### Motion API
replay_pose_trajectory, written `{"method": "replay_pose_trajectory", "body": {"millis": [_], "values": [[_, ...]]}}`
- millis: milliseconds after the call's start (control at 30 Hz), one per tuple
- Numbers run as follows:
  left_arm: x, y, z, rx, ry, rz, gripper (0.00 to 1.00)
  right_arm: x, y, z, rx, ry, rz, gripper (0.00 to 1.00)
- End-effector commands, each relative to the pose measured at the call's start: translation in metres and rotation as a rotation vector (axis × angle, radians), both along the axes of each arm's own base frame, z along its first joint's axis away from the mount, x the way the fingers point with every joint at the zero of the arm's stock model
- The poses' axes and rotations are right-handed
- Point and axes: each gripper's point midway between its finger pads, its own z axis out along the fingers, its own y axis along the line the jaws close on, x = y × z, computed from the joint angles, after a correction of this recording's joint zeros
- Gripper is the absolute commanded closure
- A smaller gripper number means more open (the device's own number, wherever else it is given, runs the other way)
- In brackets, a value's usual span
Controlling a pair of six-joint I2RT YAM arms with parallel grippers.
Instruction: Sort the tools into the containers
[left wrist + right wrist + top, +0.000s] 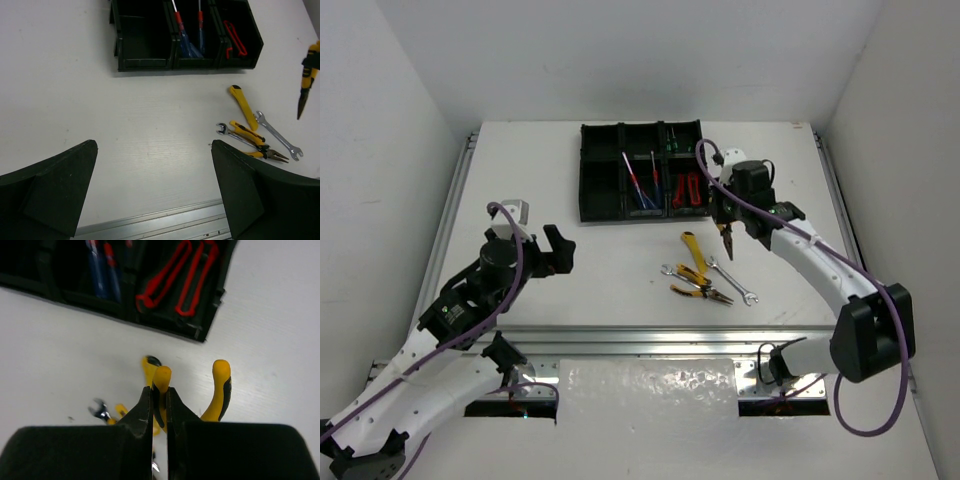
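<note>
Next, I let go of the yellow-handled pliers with my right gripper in the tray's back middle compartment [643, 135], next to the tiny green screwdrivers.
My right gripper [725, 226] is shut on one handle of yellow-handled pliers [727, 243], which hang nose down above the table, just right of the black organiser tray [600, 190]. In the right wrist view my fingers [145, 407] pinch the left handle and the other handle [220, 390] sticks out free. The tray holds blue and red screwdrivers [640, 180], red-handled cutters [688, 188] and tiny green screwdrivers [670, 143]. On the table lie another pair of yellow pliers [700, 290], a yellow-handled tool [693, 250] and two silver wrenches [732, 280]. My left gripper [558, 250] is open and empty.
The tray's left compartments [145, 45] look empty. An aluminium rail [650, 335] runs along the near table edge. White walls close in the table on three sides. The loose tools also show at the right of the left wrist view [255, 145].
</note>
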Motion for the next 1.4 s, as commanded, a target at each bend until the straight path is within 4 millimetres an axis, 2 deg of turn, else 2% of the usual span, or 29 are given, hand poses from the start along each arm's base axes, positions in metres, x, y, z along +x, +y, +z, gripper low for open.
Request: {"method": "replay_pose_trajectory", "body": {"millis": [0,167,200,233,267,300,367,400,433,467,533,567,600,667,700,800,833,867,900,933,967,1000,1033,1100,1133,1200,1367], "values": [[0.003,-0.014,0.022,-0.088,-0.059,-0.052,0.04,0.033,0.048,0.073,0.232,-0.189,0.096,1.00],[0.003,-0.010,0.019,-0.082,-0.064,-0.036,0.04,0.088,0.082,0.094,0.339,-0.220,0.119,1.00],[0.003,-0.010,0.018,-0.082,-0.061,-0.035,0.04,0.107,0.092,0.100,0.378,-0.217,0.112,1.00],[0.004,-0.010,0.017,-0.078,-0.057,-0.036,0.04,0.117,0.099,0.106,0.404,-0.228,0.120,1.00],[0.004,-0.011,0.014,-0.075,-0.048,-0.036,0.04,0.128,0.110,0.129,0.453,-0.269,0.148,1.00],[0.005,-0.011,0.012,-0.070,-0.043,-0.037,0.04,0.141,0.117,0.116,0.487,-0.239,0.130,1.00],[0.006,-0.012,0.010,-0.066,-0.031,-0.037,0.04,0.159,0.128,0.127,0.548,-0.278,0.145,1.00],[0.006,-0.012,0.010,-0.065,-0.030,-0.039,0.04,0.168,0.134,0.142,0.579,-0.315,0.149,1.00],[0.006,-0.012,0.008,-0.062,-0.026,-0.037,0.04,0.183,0.140,0.139,0.601,-0.357,0.160,1.00],[0.007,-0.012,0.008,-0.063,-0.025,-0.037,0.04,0.192,0.145,0.157,0.635,-0.402,0.176,1.00],[0.007,-0.012,0.007,-0.061,-0.022,-0.037,0.04,0.210,0.153,0.168,0.680,-0.436,0.175,1.00],[0.007,-0.013,0.007,-0.062,-0.023,-0.039,0.03,0.228,0.160,0.141,0.675,-0.401,0.165,1.00],[0.007,-0.013,0.007,-0.061,-0.023,-0.042,0.03,0.240,0.164,0.175,0.696,-0.458,0.174,1.00],[0.008,-0.016,0.003,-0.055,-0.012,-0.052,0.03,0.265,0.173,0.181,0.719,-0.503,0.181,1.00],[0.008,-0.016,0.001,-0.051,-0.005,-0.056,0.02,0.275,0.171,0.183,0.735,-0.550,0.159,1.00],[0.010,-0.020,-0.006,-0.040,0.020,-0.068,0.02,0.288,0.162,0.177,0.769,-0.718,0.120,1.00],[0.010,-0.020,-0.007,-0.036,0.026,-0.070,0.02,0.292,0.161,0.171,0.762,-0.739,0.110,1.00],[0.010,-0.020,-0.007,-0.035,0.027,-0.068,0.02,0.304,0.162,0.158,0.724,-0.759,0.111,1.00],[0.010,-0.019,-0.005,-0.037,0.023,-0.068,0.02,0.307,0.163,0.184,0.718,-0.828,0.134,1.00],[0.009,-0.019,-0.004,-0.042,0.017,-0.070,0.02,0.315,0.167,0.150,0.683,-0.784,0.133,1.00],[0.008,-0.019,-0.002,-0.049,0.009,-0.074,0.02,0.321,0.169,0.143,0.669,-0.813,0.146,1.00],[0.007,-0.020,-0.001,-0.056,0.001,-0.079,0.02,0.322,0.168,0.139,0.665,-0.824,0.142,1.00],[0.005,-0.019,0.004,-0.070,-0.018,-0.080,0.01,0.323,0.167,0.124,0.645,-0.809,0.139,1.00],[0.003,-0.017,0.009,-0.081,-0.039,-0.081,0.00,0.322,0.169,0.118,0.640,-0.821,0.158,1.00],[0.003,-0.017,0.010,-0.084,-0.043,-0.083,0.00,0.323,0.170,0.121,0.638,-0.833,0.167,1.00],[0.002,-0.017,0.012,-0.088,-0.049,-0.083,0.00,0.324,0.176,0.107,0.615,-0.819,0.174,1.00],[0.000,-0.016,0.015,-0.096,-0.060,-0.091,0.00,0.321,0.183,0.098,0.621,-0.795,0.166,1.00]]}}
